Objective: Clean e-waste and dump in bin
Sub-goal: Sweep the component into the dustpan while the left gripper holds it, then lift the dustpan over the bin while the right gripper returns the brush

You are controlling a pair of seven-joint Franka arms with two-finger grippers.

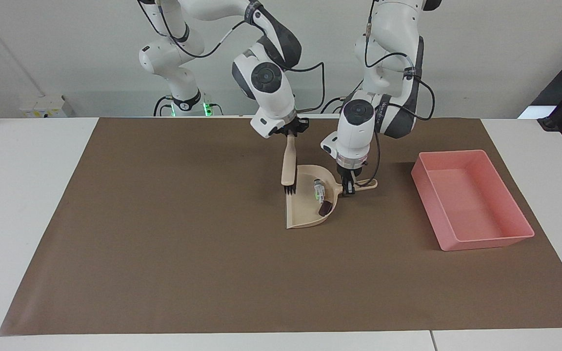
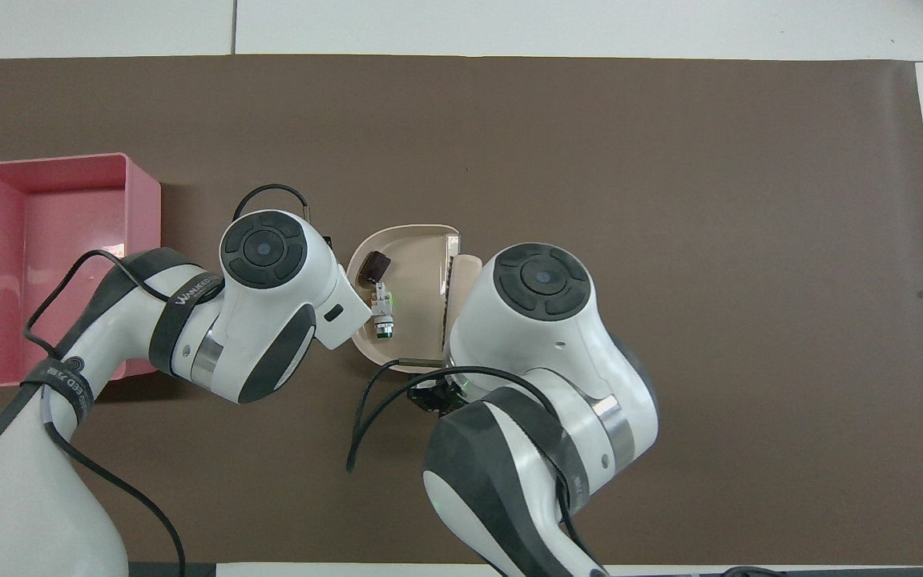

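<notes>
I need to use my right gripper to set the beige brush loose on the brown mat (image 2: 817,325), close to the edge that is farthest from the pink bin. The brush now hangs at the pan's open edge.
The beige dustpan (image 1: 305,215) (image 2: 417,264) sits mid-mat. Both e-waste pieces lie in it near its handle end: the white component with a green patch (image 1: 318,190) (image 2: 382,308) and the dark block (image 1: 326,208) (image 2: 374,267). My left gripper (image 1: 348,188) is shut on the dustpan handle (image 1: 366,184). My right gripper (image 1: 289,131) is shut on the top of a beige brush (image 1: 288,163) (image 2: 461,268), which hangs bristles down at the pan's open edge. The pink bin (image 1: 486,241) (image 2: 143,216) stands empty toward the left arm's end. In the overhead view my left gripper is mostly hidden under its wrist, while my right gripper partly shows beside its wrist.
A brown mat (image 1: 164,243) covers most of the white table (image 1: 17,195). Open mat lies between the dustpan and the bin. Both arms crowd close over the dustpan.
</notes>
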